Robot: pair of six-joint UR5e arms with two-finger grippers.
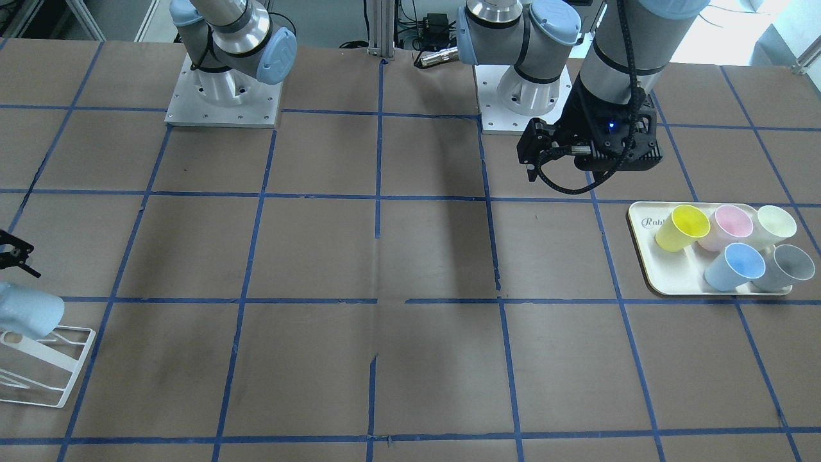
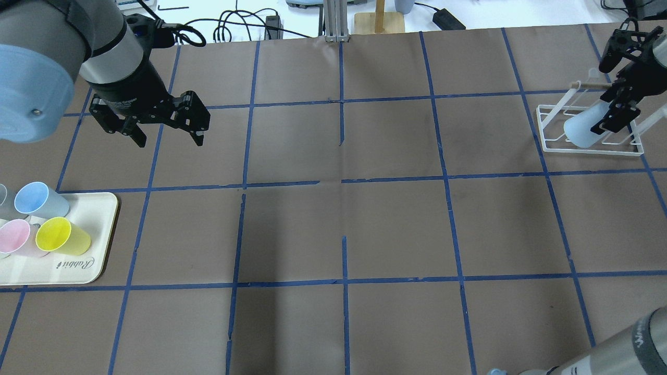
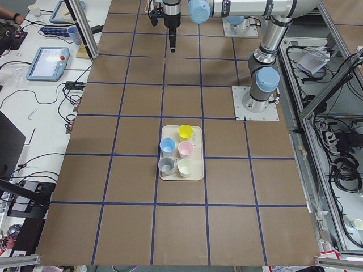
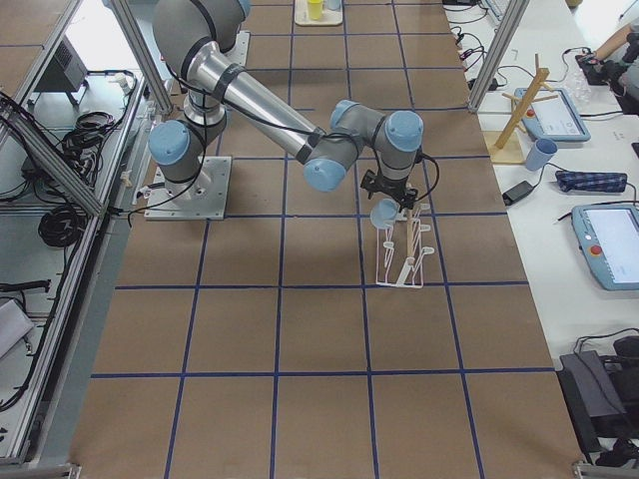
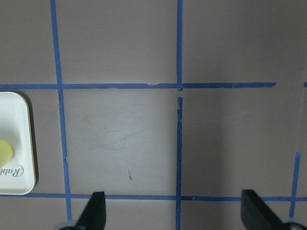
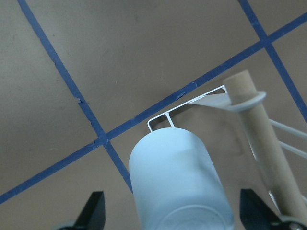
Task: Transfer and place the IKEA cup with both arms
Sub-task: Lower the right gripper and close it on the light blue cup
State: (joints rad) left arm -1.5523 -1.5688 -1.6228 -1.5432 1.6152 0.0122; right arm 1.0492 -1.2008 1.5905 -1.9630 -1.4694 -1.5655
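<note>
The narrow base end (image 1: 6, 300) (image 6: 186, 205) of the pale sky-blue IKEA cup hanging on the white wire rack will be gripped by my right gripper.
The IKEA cup (image 2: 583, 127), pale sky-blue, hangs tilted and upside down on a white wire rack (image 2: 552, 112) at the table's far right. It also shows in the front view (image 1: 29, 311) and the right wrist view (image 6: 177, 182). My right gripper (image 2: 610, 94) is open just above the cup, with its fingers spread to either side and not touching it. My left gripper (image 2: 169, 139) is open and empty, above bare table beyond the tray. In the left wrist view (image 5: 173, 208) there is only table between its fingers.
A cream tray (image 2: 99, 229) at the left holds a blue twin cup (image 2: 39, 199), a yellow cup (image 2: 62, 235), a pink cup (image 2: 15, 237) and, in the front view, a grey cup (image 1: 786, 266). The rack has a wooden peg (image 6: 259, 139) beside the cup.
</note>
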